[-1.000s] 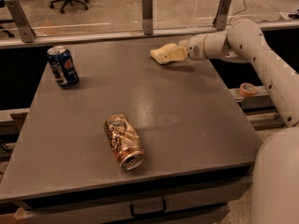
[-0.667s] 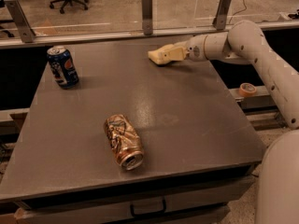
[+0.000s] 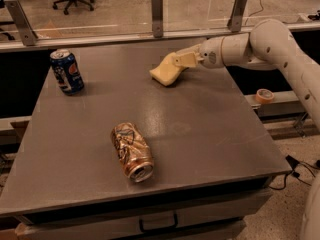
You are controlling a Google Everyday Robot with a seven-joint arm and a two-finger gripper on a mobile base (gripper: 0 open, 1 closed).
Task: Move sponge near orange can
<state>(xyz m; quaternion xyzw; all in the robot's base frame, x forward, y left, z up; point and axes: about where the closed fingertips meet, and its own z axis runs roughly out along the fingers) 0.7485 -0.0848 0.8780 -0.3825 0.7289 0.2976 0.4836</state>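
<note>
My gripper will release the sponge so that it rests on the grey table (image 3: 165,118), just next to the far end of the orange can. The sponge is now at the table's back middle.
The sponge (image 3: 167,71) is a pale cream-yellow foam block, tilted, at the back middle of the grey table (image 3: 210,134). My gripper (image 3: 181,61) reaches in from the right and is shut on the sponge's right end, with the sponge's left end low over or touching the table top. The orange can (image 3: 132,151) is a dented copper-orange can lying on its side near the table's front, silver top toward the front edge. It lies well in front and to the left of the sponge.
A blue soda can (image 3: 66,71) stands upright at the back left of the table. Glass panels on metal posts (image 3: 157,14) line the back edge. A tape roll (image 3: 264,95) lies on a ledge to the right. A drawer handle (image 3: 157,223) shows below the front edge.
My gripper has carried the sponge a little to the left and toward the front, and the sponge tilts more downward now. Both cans have stayed in place.
</note>
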